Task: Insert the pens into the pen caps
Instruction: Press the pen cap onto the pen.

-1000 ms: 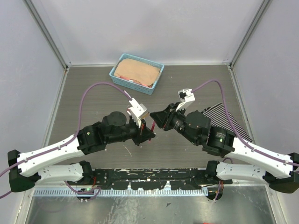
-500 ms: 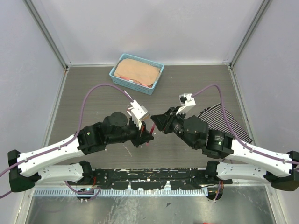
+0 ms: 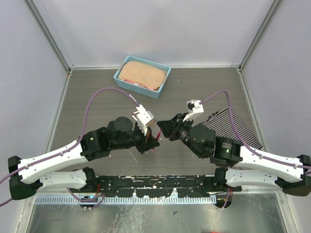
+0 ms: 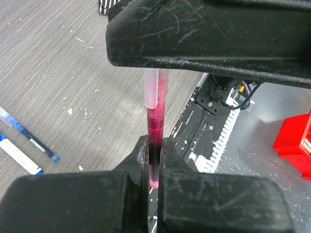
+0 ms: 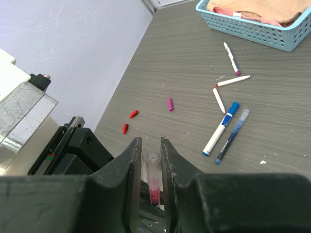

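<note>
I should use my left gripper to set the red pen, now held upright above the table, down on the table (image 3: 152, 137) (image 4: 40, 117) next to the clear blue pen.
My left gripper (image 4: 154, 145) is shut on a thin pen (image 4: 155, 126) with a translucent red barrel, held upright between the jaws. A clear pen cap (image 4: 156, 90) sits over the pen's far end. My right gripper (image 5: 151, 145) is shut on that cap (image 5: 153, 167), and the red tip shows inside it. In the top view the left gripper (image 3: 152, 141) and the right gripper (image 3: 162, 128) meet nose to nose above the table's near middle. On the table lie three short white pens (image 5: 233, 81), two red caps (image 5: 133, 114) and a magenta cap (image 5: 169, 104).
A blue-capped white marker (image 5: 221, 128) and a clear blue pen (image 5: 232, 136) lie side by side. A light blue basket (image 3: 123, 78) holding a tan cloth stands at the back. A striped cloth (image 3: 233, 124) lies under the right arm.
The right gripper has edged down and left, closing in on the left gripper. Both grips have held.
</note>
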Motion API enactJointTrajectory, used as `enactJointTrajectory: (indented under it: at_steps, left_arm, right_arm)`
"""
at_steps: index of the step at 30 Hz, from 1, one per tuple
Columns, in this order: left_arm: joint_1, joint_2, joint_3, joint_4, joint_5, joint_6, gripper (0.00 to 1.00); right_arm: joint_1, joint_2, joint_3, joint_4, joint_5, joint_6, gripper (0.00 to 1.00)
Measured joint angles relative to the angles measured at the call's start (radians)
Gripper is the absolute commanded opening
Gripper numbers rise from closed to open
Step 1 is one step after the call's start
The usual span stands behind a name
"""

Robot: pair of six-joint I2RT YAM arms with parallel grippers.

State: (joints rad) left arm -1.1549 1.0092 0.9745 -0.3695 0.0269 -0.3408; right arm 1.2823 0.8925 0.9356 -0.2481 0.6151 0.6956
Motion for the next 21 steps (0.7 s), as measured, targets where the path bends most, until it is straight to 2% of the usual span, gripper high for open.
enactJointTrajectory:
  at_steps: [2,4,8,10,15,21]
  left_arm:
    - [0.0,0.0,0.0,0.005,0.01,0.001,0.0]
    - [-0.002,0.0,0.0,0.023,0.024,0.002,0.0]
    - [-0.005,0.0,0.0,0.086,0.057,0.005,0.0]
    - [-0.005,0.0,-0.002,0.123,0.069,0.004,0.0]
    - [0.019,-0.016,-0.012,0.235,0.031,-0.008,0.0]
    - [0.02,-0.055,-0.076,0.239,-0.017,-0.024,0.0]
  right_arm:
    - [0.005,-0.008,0.011,-0.022,0.003,0.003,0.0]
    - [0.011,-0.021,0.03,-0.055,0.011,0.011,0.05]
    - [0.024,-0.044,0.089,-0.125,0.025,0.014,0.32]
    - [0.028,-0.043,0.123,-0.152,0.028,0.006,0.41]
    - [0.056,-0.047,0.14,-0.251,0.001,-0.032,0.49]
    - [0.056,-0.103,0.14,-0.29,0.001,-0.097,0.62]
